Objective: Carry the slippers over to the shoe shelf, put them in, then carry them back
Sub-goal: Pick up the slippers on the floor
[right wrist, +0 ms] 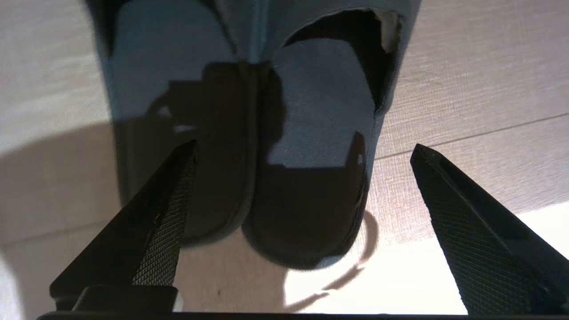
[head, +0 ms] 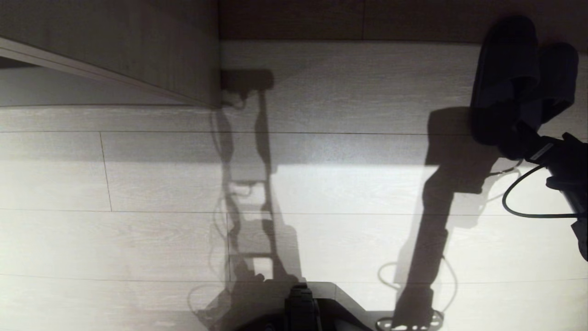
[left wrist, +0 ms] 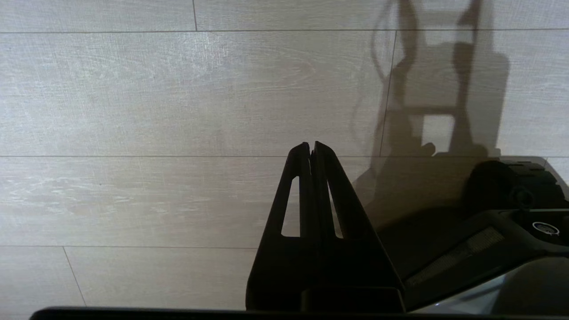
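I need to close my right gripper on the touching inner sides (head: 538, 87) (right wrist: 254, 56) of the blue-grey slippers, at their foot openings, because that grabs both of them together.
The pair of blue-grey slippers (head: 519, 78) lies side by side on the pale wood-grain surface at the far right, toes toward a dark brown strip (head: 367, 18). In the right wrist view their open heels (right wrist: 306, 178) sit just ahead of my right gripper (right wrist: 304, 144). That gripper is open wide with nothing between its fingers. One finger (right wrist: 164, 222) overlaps the outer slipper's edge, and the other finger (right wrist: 466, 213) stands apart over bare boards. My left gripper (left wrist: 311, 144) is shut and empty, parked low over the floor. I cannot tell whether the surrounding wood belongs to the shoe shelf.
An upright pale grey wood-grain panel (head: 138, 50) stands at the upper left. The right arm (head: 565, 161) and its looped cable (head: 514, 202) come in from the right edge. The robot's base (head: 321, 303) shows at the bottom middle, and long shadows cross the floorboards (head: 138, 184).
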You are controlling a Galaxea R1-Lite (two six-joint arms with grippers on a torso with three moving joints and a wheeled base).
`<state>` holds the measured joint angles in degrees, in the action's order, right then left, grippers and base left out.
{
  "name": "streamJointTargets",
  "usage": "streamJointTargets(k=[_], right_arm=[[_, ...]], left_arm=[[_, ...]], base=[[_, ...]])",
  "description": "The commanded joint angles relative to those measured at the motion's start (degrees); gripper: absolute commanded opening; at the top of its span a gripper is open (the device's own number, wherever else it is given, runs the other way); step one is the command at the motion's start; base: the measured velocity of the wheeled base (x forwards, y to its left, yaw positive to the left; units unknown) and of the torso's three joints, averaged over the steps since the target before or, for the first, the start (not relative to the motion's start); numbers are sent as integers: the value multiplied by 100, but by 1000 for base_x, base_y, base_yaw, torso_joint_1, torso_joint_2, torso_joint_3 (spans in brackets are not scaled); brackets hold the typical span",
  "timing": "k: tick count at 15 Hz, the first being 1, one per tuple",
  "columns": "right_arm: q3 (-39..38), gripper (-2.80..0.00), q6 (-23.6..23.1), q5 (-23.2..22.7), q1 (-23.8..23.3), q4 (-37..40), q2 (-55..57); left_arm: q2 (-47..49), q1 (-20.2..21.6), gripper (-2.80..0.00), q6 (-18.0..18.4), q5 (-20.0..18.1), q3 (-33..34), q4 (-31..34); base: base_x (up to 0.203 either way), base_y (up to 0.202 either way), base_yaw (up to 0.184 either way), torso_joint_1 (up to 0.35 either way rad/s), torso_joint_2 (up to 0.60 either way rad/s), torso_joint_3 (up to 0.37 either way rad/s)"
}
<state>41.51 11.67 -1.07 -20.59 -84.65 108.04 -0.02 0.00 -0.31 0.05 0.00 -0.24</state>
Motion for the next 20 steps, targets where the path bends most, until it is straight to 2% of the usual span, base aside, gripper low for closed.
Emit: streamJointTargets(k=[1,4,11,20], right_arm=[[219,0,137,2,-5,-21,149],[361,0,281,13,-6,-5,360],[845,0,240,-49,-31,-33,693],[1749,0,107,-575,-6,-8,1098]], left_arm=[[2,0,-280,-4,4,0,-2],[2,0,-280,-4,4,0,-2],[2,0,-280,-4,4,0,-2],[2,0,-280,-4,4,0,-2]], base=[[0,0,0,0,0,0],[0,0,0,0,0,0],[0,0,0,0,0,0],[0,0,0,0,0,0]])
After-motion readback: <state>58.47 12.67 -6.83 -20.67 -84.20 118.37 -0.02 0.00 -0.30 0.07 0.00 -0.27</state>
